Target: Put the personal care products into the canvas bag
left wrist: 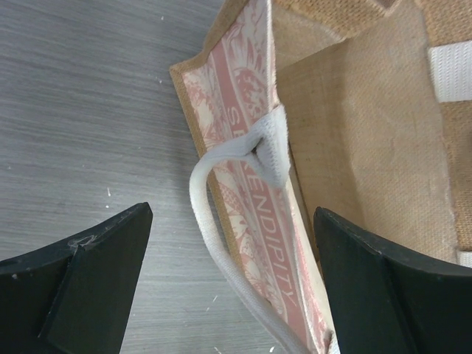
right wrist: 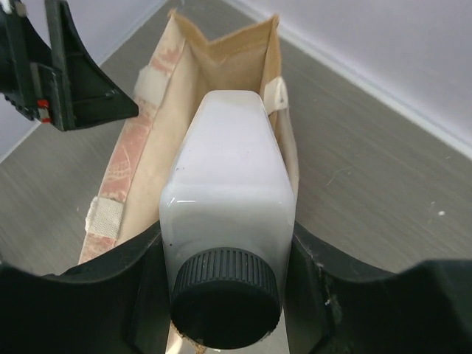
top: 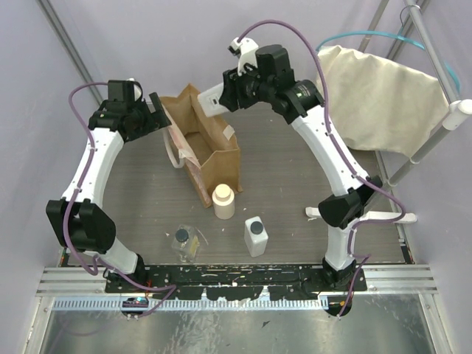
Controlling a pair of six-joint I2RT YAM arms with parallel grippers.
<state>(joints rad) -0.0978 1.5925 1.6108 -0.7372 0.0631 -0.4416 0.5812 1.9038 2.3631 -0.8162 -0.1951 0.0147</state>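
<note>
I will use my right gripper to release the white rectangular bottle, now held above the bag's mouth, inside the canvas bag's end (top: 214, 144) that is nearest the cream round bottle.
The tan canvas bag (top: 214, 151) stands open at the table's middle back. My right gripper (top: 215, 99) is shut on a white rectangular bottle (right wrist: 225, 177) with a black cap (right wrist: 225, 296), holding it above the bag's mouth (right wrist: 210, 70), bottom end pointing into the bag. My left gripper (top: 160, 112) is open and straddles the bag's left wall (left wrist: 254, 147) and its whitish handle (left wrist: 214, 236), touching neither. On the table in front of the bag stand a cream round bottle (top: 223, 201) and a second white bottle (top: 255, 236). The small black-capped item in clear wrap (top: 184, 238) lies beside them.
A large cream cloth sheet with a teal cord (top: 383, 96) hangs on a rack at the back right. A metal rail (top: 236, 284) runs along the near edge by the arm bases. Purple walls close in the back and left.
</note>
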